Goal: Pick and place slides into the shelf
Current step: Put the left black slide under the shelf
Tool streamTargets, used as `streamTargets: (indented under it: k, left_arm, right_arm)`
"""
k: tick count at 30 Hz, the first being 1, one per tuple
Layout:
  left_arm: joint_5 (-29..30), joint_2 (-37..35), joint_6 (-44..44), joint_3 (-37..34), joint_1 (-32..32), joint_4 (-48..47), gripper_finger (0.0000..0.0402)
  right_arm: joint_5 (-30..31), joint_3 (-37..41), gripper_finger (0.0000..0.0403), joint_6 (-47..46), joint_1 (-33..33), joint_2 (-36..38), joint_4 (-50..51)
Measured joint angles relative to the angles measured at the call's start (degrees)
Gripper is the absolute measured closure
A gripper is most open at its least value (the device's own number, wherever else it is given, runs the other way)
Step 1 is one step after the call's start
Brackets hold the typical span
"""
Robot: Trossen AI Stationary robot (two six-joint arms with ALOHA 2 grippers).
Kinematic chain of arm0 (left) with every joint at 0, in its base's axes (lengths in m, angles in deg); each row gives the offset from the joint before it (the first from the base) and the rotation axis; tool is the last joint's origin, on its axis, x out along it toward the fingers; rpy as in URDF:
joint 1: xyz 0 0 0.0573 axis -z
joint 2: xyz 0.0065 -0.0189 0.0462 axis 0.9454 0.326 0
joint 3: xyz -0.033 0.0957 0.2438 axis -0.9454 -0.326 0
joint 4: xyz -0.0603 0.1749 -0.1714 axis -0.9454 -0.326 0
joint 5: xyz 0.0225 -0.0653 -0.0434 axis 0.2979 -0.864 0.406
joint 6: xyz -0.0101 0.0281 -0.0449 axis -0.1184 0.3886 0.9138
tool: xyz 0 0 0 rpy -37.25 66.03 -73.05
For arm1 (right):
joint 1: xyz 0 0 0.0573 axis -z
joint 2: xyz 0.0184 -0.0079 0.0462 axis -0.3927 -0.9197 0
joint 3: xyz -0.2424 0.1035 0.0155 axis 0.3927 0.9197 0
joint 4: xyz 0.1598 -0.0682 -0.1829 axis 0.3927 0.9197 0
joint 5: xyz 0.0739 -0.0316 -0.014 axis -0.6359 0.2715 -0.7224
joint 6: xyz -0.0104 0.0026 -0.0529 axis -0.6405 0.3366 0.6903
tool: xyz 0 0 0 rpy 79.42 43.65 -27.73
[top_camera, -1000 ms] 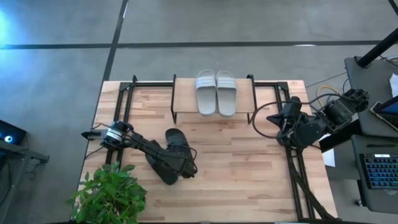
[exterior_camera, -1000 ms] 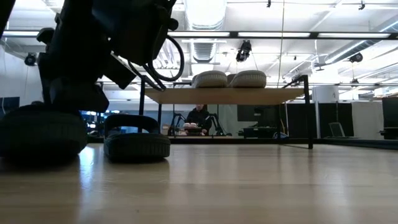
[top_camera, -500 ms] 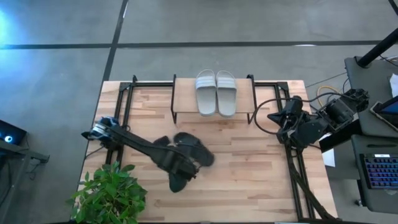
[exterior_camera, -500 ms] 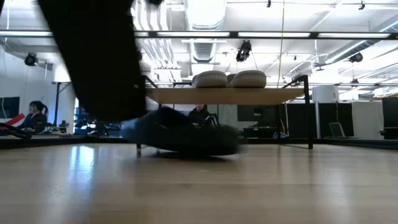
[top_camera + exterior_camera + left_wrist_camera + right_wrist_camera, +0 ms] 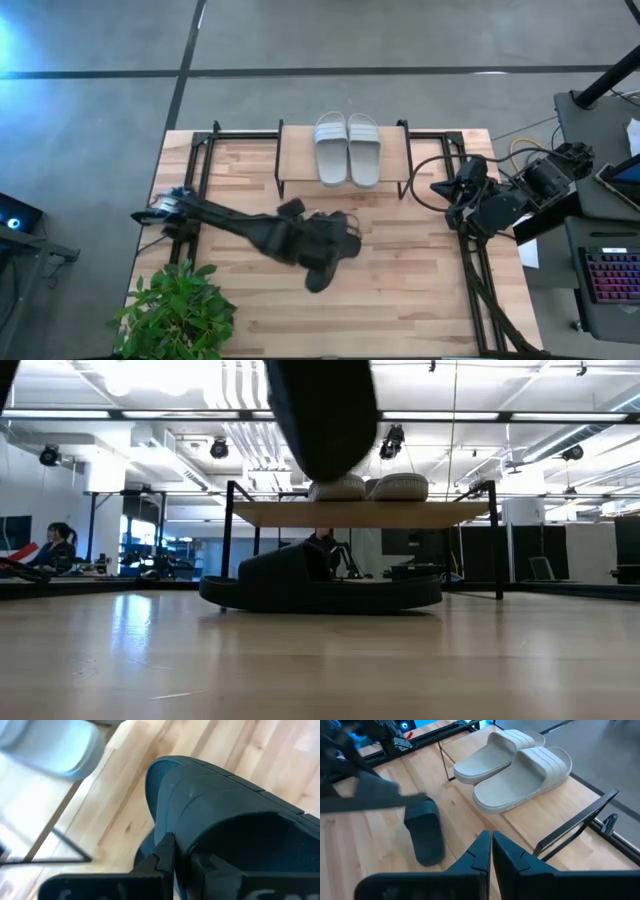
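Observation:
Next, I put the black slide, now hanging high above the table, down with my left gripper and let go of it on the table at the front edge of the shelf.
Two light grey slides [image 5: 348,148] lie side by side on the shelf's wooden plank [image 5: 300,165], and show in the right wrist view [image 5: 515,775]. My left gripper [image 5: 300,245] is shut on one black slide [image 5: 322,272], which hangs high above the table in the low view [image 5: 320,420]. The other black slide [image 5: 320,585] lies sole down on the table in front of the shelf, also seen in the right wrist view [image 5: 425,837]. My right gripper [image 5: 445,190] is shut and empty at the table's right side, right of the shelf. My left gripper has its shut fingertips [image 5: 167,851] against the black slide's side [image 5: 192,842], beside the strap's dark opening. The gripper itself hides what lies between the fingers. The slide is lifted clear of the table, one rounded end [image 5: 322,470] hanging lowest.
A potted plant [image 5: 180,305] stands at the near left corner. Black frame rails run along the table's left [image 5: 200,160] and right [image 5: 475,270] sides. The shelf's plank is bare left of the grey slides. A person [image 5: 60,540] sits in the room beyond.
My left gripper has swung from the near left toward the table's centre and gone up, lifting its black slide clear of the table. The other black slide has slid right and turned, and now lies lengthwise in front of the shelf.

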State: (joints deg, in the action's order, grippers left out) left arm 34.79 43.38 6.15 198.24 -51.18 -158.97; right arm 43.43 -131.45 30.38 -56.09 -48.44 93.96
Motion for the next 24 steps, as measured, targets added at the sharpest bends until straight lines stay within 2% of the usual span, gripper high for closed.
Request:
streamTargets:
  k: [3, 7, 18, 20, 24]
  left_arm:
    - [-0.65, 3.01, -1.95, -0.10, -2.28, 3.96, 0.0401]
    - [-3.38, 6.83, -2.04, 0.75, -5.40, 2.91, 0.0401]
    - [-1.90, 10.86, -10.72, 0.65, -12.53, 3.53, 0.0402]
    - [-5.26, 10.86, -10.71, 0.14, -13.74, 3.61, 0.0402]
    - [-17.69, 10.73, -10.63, -0.29, -14.37, 3.50, 0.0402]
  right_arm:
    - [-0.01, 0.00, 0.0394, -0.96, 0.00, 0.00, 0.02]
    - [-0.08, 0.00, 0.0394, -1.93, 0.00, 0.00, 0.02]
    - [-0.18, 0.00, 0.0394, -3.37, 0.00, 0.00, 0.00]
    - [-0.17, 0.00, 0.0394, -3.39, 0.00, 0.00, 0.00]
    - [-0.19, 0.00, 0.0394, -4.10, 0.00, 0.00, 0.04]
